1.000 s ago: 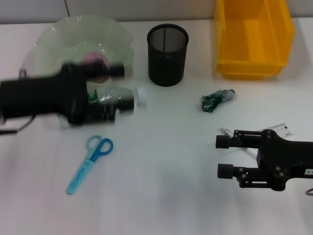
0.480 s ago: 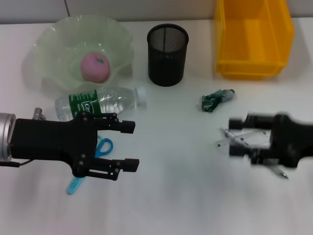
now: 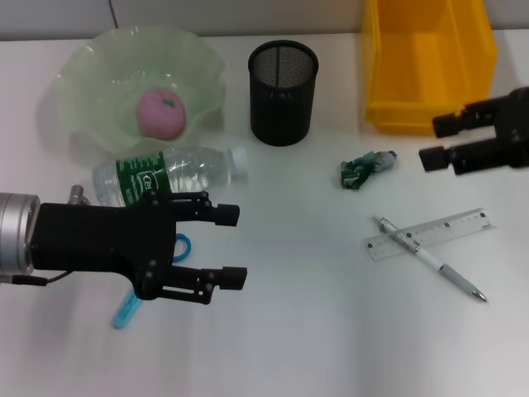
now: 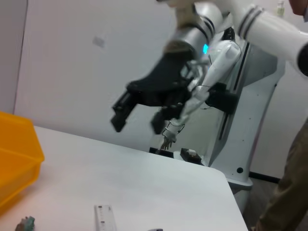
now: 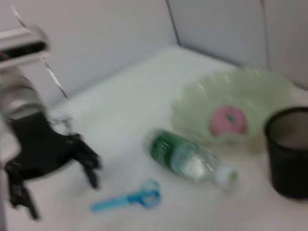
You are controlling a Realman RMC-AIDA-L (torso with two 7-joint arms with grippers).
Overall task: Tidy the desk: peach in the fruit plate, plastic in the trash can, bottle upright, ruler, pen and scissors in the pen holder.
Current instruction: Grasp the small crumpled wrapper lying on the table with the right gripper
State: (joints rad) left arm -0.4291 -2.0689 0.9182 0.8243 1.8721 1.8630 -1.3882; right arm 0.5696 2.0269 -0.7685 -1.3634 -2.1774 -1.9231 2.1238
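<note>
My right gripper will move to close its fingers on the middle of the crumpled green plastic [image 3: 364, 169], which lies in front of the yellow trash can.
The pink peach [image 3: 160, 113] lies in the pale green fruit plate [image 3: 99, 74]. A clear bottle [image 3: 169, 171] with a green label lies on its side in front of the plate. My left gripper [image 3: 237, 246] hovers open over the blue scissors [image 3: 124, 313], hiding most of them. The ruler [image 3: 450, 229] and pen [image 3: 436, 265] lie crossed on the right. Crumpled green plastic [image 3: 366, 169] sits near the yellow trash can [image 3: 428, 62]. My right gripper [image 3: 436, 141] is open beside that bin. The black mesh pen holder [image 3: 283, 81] stands at the back, in the middle.
In the right wrist view the bottle [image 5: 187, 156], scissors [image 5: 127, 201], plate [image 5: 269, 91] and pen holder [image 5: 288, 151] show, with the left gripper [image 5: 57, 159] close by on the left. The left wrist view shows the right gripper [image 4: 137, 122] above the table edge.
My left gripper has come back from the plate and bottle to above the scissors. My right gripper has moved from over the pen and ruler to beside the yellow bin.
</note>
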